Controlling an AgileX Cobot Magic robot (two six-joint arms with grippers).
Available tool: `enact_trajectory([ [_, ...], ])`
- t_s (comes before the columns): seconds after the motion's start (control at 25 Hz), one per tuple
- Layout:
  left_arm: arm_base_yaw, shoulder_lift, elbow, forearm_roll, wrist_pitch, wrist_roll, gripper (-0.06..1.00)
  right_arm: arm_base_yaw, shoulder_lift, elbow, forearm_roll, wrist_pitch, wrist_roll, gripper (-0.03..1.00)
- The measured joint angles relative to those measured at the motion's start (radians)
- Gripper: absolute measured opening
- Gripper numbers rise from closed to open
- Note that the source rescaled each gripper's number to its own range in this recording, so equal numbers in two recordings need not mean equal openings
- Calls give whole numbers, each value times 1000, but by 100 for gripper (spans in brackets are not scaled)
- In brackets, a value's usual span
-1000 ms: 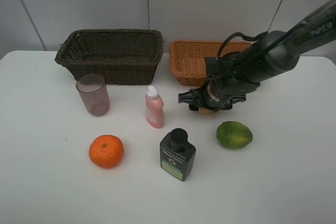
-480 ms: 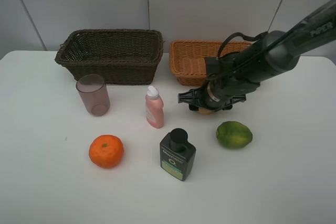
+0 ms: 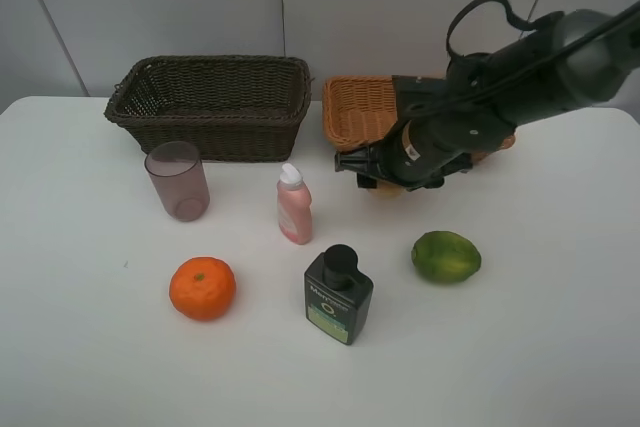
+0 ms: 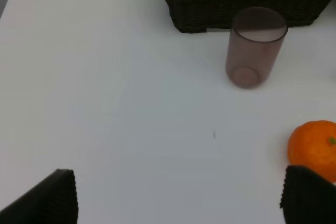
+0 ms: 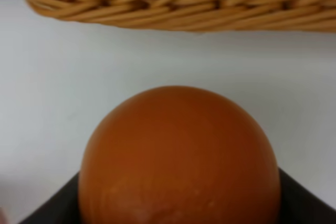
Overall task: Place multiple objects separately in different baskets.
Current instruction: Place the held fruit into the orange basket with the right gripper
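The red-yellow peach will go inside the light tan basket point(image 3: 390, 124), in the half closer to the dark brown basket, and my right gripper will let go of it there.
In the right wrist view my right gripper is shut on the red-yellow peach point(image 5: 178, 156), whose round body fills the space between the dark fingers point(image 5: 50, 208). Seen from above, the right gripper point(image 3: 385, 177) hovers off the table at the front edge of the light tan basket point(image 3: 352, 112). The dark brown basket point(image 3: 215, 65) stands at the back left. On the table rest the mauve cup point(image 3: 178, 181), pink bottle point(image 3: 293, 205), tangerine point(image 3: 202, 288), dark green bottle point(image 3: 338, 296) and lime point(image 3: 445, 256). My left gripper point(image 4: 181, 203) is open and empty near the tangerine point(image 4: 315, 148).
The light basket's woven rim point(image 5: 173, 3) lies just beyond the held peach. The cup point(image 4: 255, 46) stands right in front of the dark basket's wall point(image 4: 236, 9). A grey wall closes off the back of the white table point(image 3: 80, 367).
My right arm has lifted the peach off the table and carried it up toward the light basket's front edge. All other objects stay in place.
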Motion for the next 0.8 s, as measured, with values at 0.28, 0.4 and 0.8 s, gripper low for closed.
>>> enact_trajectory([
  [0.28,0,0,0,0,0,0,100,0,-84,-14,371,194,-477,39],
  [0.4,0,0,0,0,0,0,100,0,-90,-77,433,342,-612,39],
  [0.8,0,0,0,0,0,0,100,-53,-52,-403,461,604,-758,39],
])
